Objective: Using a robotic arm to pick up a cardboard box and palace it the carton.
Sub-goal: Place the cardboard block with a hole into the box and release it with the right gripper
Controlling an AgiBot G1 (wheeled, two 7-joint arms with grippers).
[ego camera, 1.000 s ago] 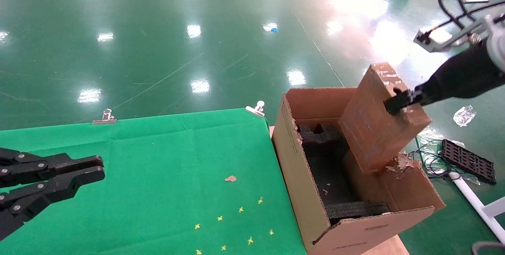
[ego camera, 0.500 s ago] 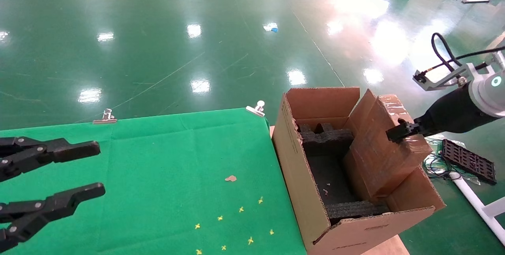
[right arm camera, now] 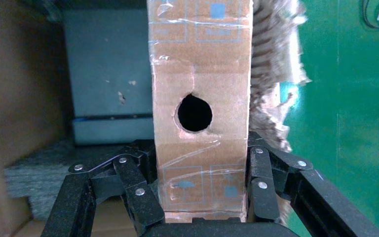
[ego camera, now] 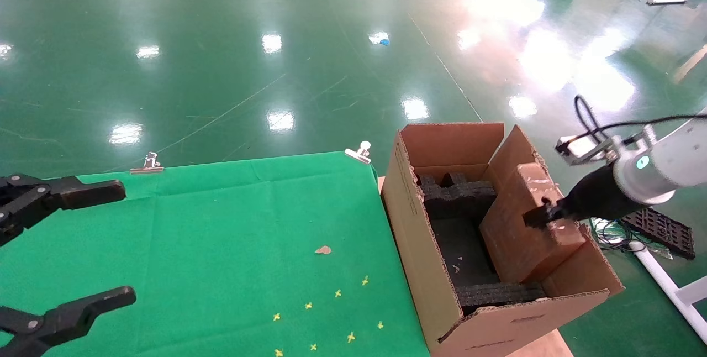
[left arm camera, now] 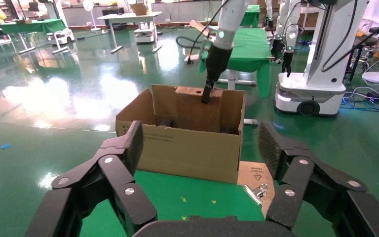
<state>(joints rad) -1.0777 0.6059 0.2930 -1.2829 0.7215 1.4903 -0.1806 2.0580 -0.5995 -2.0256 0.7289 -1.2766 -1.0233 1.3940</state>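
The robot's right gripper needs to set the cardboard box down between the black foam pieces along the carton's ragged side (ego camera: 501, 250).
My right gripper (ego camera: 544, 216) on the white robotic arm (ego camera: 657, 172) is shut on the cardboard box (ego camera: 525, 224), a narrow worn brown block. It holds the box tilted, lowered into the right side of the carton (ego camera: 420, 246). In the right wrist view the fingers (right arm camera: 138, 190) clamp both sides of the box (right arm camera: 200, 74) below its round hole, with the carton's ragged flap (right arm camera: 271, 79) beside it. The left wrist view shows the carton (left arm camera: 187, 143) with the box (left arm camera: 192, 106) standing in it. My left gripper (ego camera: 83, 246) is open and empty over the green table at the left.
Black foam pieces (ego camera: 455, 194) line the carton's far and near ends. The green cloth (ego camera: 232, 246) on the table carries a cardboard scrap (ego camera: 322, 250) and small yellow marks. Metal clips (ego camera: 359, 152) hold the cloth's far edge. Cables and a black tray (ego camera: 654, 227) lie on the floor at the right.
My right gripper has lowered the cardboard box from above the carton down into its right side. My left gripper has opened from shut to wide.
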